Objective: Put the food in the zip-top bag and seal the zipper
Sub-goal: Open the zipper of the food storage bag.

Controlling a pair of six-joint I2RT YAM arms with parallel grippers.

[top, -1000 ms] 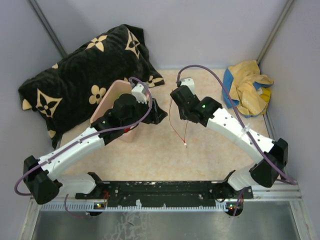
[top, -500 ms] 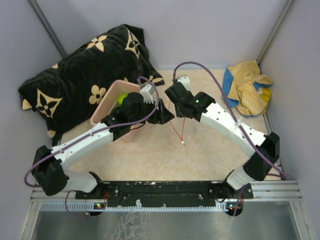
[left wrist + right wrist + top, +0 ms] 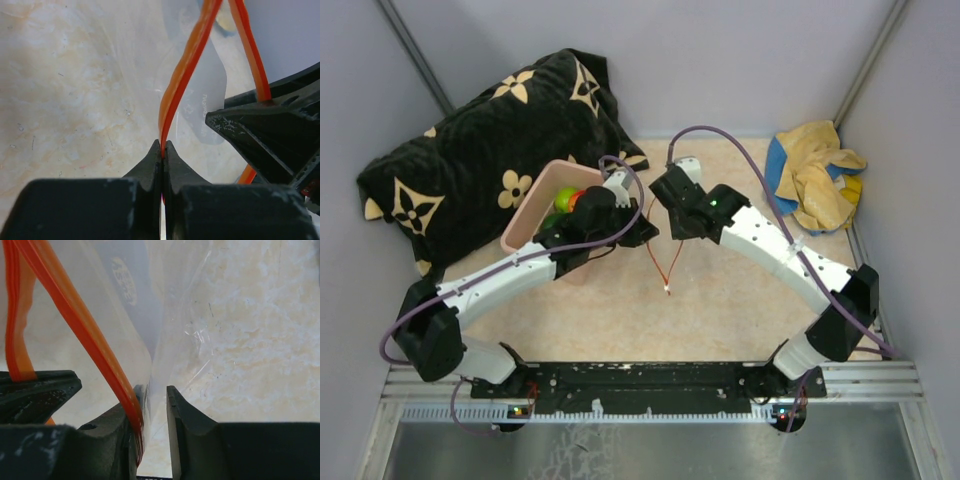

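I can see the bag's zipper resting loose against my right gripper's open finger, so next I close that gripper on it and widen the bag's opening [image 3: 47, 327] before food goes in.
The clear zip-top bag [image 3: 200, 85] hangs between my two grippers above the beige table, its orange-red zipper [image 3: 670, 264] drooping in a V. My left gripper [image 3: 163, 148] is shut on one strip of the zipper [image 3: 184, 70]. My right gripper [image 3: 152, 396] stands open with a gap between its jaws. The other zipper strip [image 3: 75, 310] rests against its left finger, and bag film [image 3: 165, 305] lies in the gap. The food [image 3: 566, 197], green and red pieces, lies in the pink tub [image 3: 525, 215] just left of my left gripper [image 3: 642, 230]. No food shows inside the bag.
A black pillow with cream flowers [image 3: 490, 140] lies behind the tub at the back left. A yellow and blue cloth [image 3: 817, 175] is bunched in the back right corner. Grey walls close in both sides. The arms' mounting rail [image 3: 650, 385] runs along the near edge.
My left gripper swung right off the tub and shut on the zipper strip. My right gripper opened its grip. The zipper's hanging point shifted left in the view.
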